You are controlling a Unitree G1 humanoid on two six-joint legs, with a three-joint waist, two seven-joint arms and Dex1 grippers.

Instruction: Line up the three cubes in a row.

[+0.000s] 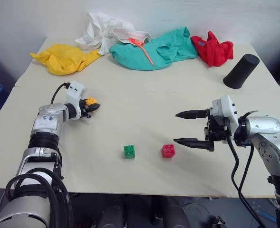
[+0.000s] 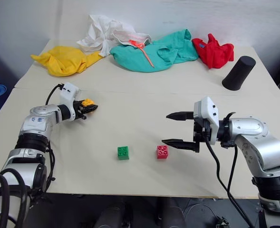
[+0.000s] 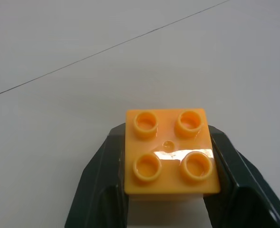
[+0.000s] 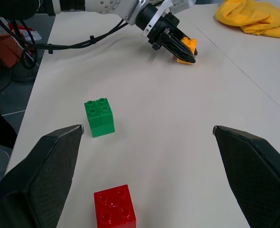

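My left gripper is going to release the orange-yellow cube beside the green cube [image 1: 89, 153], on the side that faces away from the red cube.
My left gripper [image 1: 92, 105] is shut on the orange-yellow cube [image 3: 170, 152], its two black fingers [image 3: 101, 175] pressing the block's sides low over the table's left part. The same cube [image 4: 189, 47] sits between those fingers in the right wrist view. The green cube [image 1: 129, 151] and the red cube [image 1: 168, 150] rest side by side, a short gap apart, near the table's front middle. My right gripper [image 1: 193, 128] hangs open to the right of the red cube, pointing left, with nothing between its fingers.
A black cylinder [image 1: 241, 71] lies at the back right. Yellow cloth [image 1: 66, 58], white cloth [image 1: 106, 31], teal cloth [image 1: 154, 50] and red cloth [image 1: 213, 50] lie along the far edge. A seam [image 1: 144, 91] crosses the cream table.
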